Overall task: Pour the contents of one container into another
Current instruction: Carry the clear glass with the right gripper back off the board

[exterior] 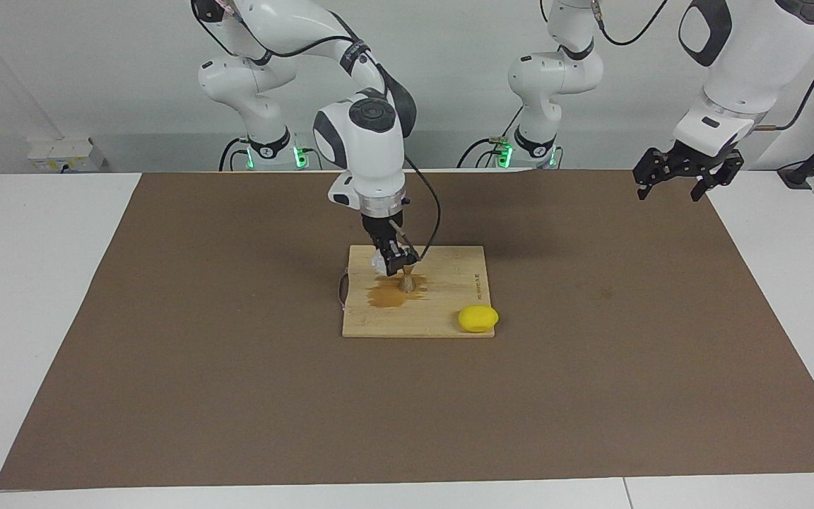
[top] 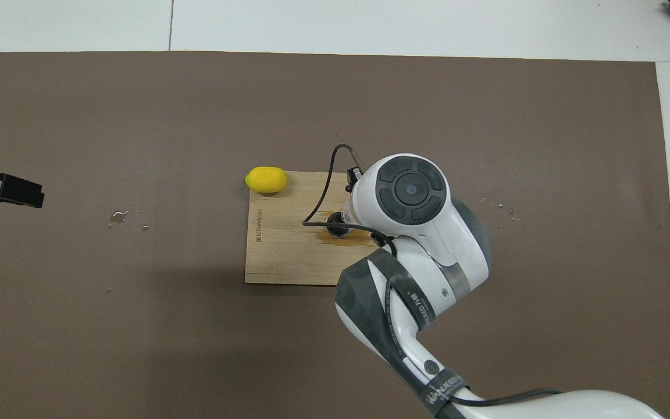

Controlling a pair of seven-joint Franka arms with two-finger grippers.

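My right gripper has a place to set the small clear cup, now tilted just above the wooden board. It will put the cup down on the brown mat (top: 494,213) by the droplets near the white wrist.
The small clear cup (exterior: 379,264) hangs tilted in my right gripper (exterior: 391,266), which is shut on it just above the wooden board (exterior: 449,268). Right beside and below the cup, the silvery hourglass jigger (exterior: 405,283) stands upright on the board. In the overhead view the jigger (top: 338,226) shows as a dark round mouth, while the right arm's wrist covers the gripper and most of the cup. My left gripper (exterior: 686,175) waits open and empty, raised over the mat's edge at the left arm's end (top: 3,191).
A brown puddle (exterior: 387,297) lies on the board around the jigger, spreading toward the right arm's end. A yellow lemon (exterior: 478,319) rests at the board's corner farthest from the robots, toward the left arm's end (top: 266,179). Brown mat (exterior: 202,353) covers the table.
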